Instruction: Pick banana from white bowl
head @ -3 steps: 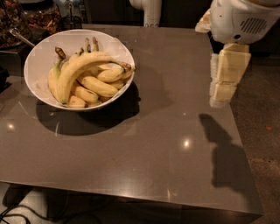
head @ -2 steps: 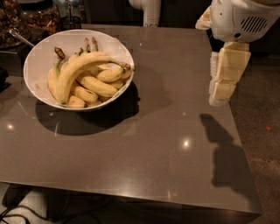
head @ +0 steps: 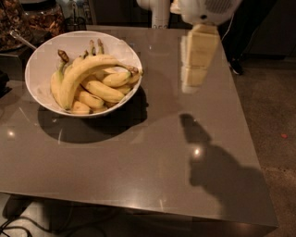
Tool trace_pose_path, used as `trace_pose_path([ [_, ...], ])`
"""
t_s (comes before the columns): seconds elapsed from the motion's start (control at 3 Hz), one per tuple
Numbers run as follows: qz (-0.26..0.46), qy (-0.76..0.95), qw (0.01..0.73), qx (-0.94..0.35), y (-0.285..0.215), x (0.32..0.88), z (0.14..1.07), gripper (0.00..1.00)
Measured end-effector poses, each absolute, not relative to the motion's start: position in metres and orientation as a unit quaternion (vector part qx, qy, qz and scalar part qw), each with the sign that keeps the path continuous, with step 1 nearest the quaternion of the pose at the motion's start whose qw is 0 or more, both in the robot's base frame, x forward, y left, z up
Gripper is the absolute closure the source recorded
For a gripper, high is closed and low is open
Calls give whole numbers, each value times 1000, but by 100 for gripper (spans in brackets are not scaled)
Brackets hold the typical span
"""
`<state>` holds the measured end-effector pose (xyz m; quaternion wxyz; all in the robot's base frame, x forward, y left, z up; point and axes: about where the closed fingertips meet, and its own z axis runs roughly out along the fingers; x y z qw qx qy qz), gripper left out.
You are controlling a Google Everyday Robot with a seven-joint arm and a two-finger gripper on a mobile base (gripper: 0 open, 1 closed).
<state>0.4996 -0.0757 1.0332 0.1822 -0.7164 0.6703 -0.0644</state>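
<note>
Next, my gripper goes to the middle of the longest, strongly curved banana [head: 94, 63] on top of the heap in the white bowl and closes there.
The white bowl [head: 40, 65] stands at the back left of the grey table [head: 138, 157]. It holds several yellow bananas. The longest, strongly curved banana [head: 85, 69] lies on top of the heap, arching from the bowl's lower left to its dark stem at the right rim. My gripper [head: 192, 81], cream-coloured under a white wrist, hangs above the table to the right of the bowl, clear of it and of the bananas. It holds nothing that I can see.
A dark dish of snacks with a spoon handle [head: 21, 39] and a jar [head: 41, 14] stand behind the bowl at the left. A white post [head: 159, 14] rises at the table's far edge. The table's right edge [head: 245, 125] borders bare floor.
My gripper has moved left and somewhat up, from the table's right edge towards the bowl. The bowl and bananas have not moved.
</note>
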Motion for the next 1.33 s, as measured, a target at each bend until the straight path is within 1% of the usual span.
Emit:
trace_pose_path([
  [0.67,-55,627,189,-754,31,551,1046,0],
  [1.0,-51,615,212,-758,46,554,1050,0],
  [1.33,-46,611,212,-761,57,568,1043,0],
])
